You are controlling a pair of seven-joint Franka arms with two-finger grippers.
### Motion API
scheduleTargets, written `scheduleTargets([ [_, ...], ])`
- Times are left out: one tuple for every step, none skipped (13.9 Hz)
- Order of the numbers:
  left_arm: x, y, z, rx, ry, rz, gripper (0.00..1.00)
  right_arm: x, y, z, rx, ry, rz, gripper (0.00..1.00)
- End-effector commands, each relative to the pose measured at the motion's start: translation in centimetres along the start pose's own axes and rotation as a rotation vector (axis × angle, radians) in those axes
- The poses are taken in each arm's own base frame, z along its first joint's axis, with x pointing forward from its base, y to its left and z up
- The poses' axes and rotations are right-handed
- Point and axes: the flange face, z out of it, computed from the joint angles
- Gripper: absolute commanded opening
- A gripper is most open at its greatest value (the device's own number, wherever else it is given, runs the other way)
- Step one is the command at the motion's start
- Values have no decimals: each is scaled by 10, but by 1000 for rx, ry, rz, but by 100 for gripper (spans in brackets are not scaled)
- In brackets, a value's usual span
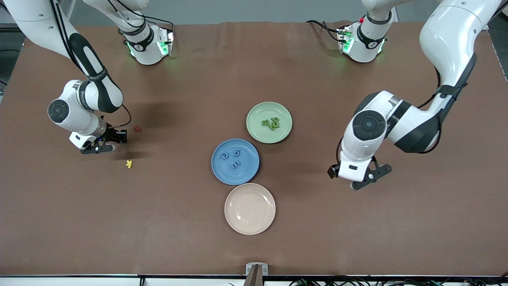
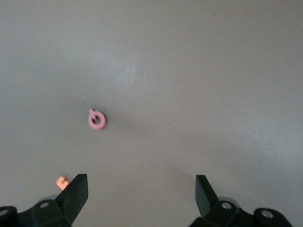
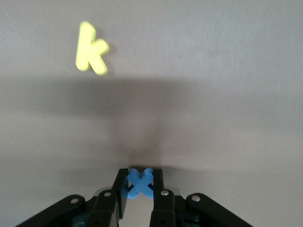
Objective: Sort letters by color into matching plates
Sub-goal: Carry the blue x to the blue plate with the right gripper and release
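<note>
The robot's right gripper needs to release the blue X-shaped letter on the blue plate's bare side (image 1: 249, 160) that faces the left gripper.
The blue plate (image 1: 246, 174) lies mid-table with three blue letters (image 1: 234, 159) on it. The pale green plate (image 1: 262, 111) lies close to it, farther from the front camera, and carries four green letters (image 1: 271, 123). My right gripper (image 1: 119, 137) (image 3: 140, 174) is low over the table toward the right arm's end, shut on a blue X-shaped letter (image 3: 139, 183). My left gripper (image 1: 367, 178) (image 2: 142, 182) hangs open over bare table toward the left arm's end, with nothing between its fingers.
A cream plate (image 1: 250, 208) sits nearer the front camera than the blue plate. A red letter (image 1: 137, 128) and a yellow k (image 1: 128, 163) (image 3: 91, 48) lie by my right gripper. A pink letter (image 2: 97, 119) and an orange piece (image 2: 61, 180) lie under my left gripper.
</note>
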Motion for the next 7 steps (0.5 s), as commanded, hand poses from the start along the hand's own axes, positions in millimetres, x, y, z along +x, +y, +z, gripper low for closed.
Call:
scheduleTargets([
  [21,-21,-13,47,17,52,100,20,-7,-38,1,2,-9,13],
  [25,-26,-24,45,14,58,100,32,-15,-55,4,-23,-7,13],
  [30,-33,-30,42,5,61,100,47,-26,-76,7,-47,9,13],
  [38,-44,-41,28,-9,71,100,60,-39,-91,8,-77,27,13],
  [44,-55,-53,8,-20,74,100,75,-64,-112,2,-93,61,13],
  [49,-66,-63,-8,-29,56,100,87,-96,-130,-9,-100,101,13],
  [54,-77,-76,-28,-32,37,100,99,-129,-143,-21,-103,153,13],
])
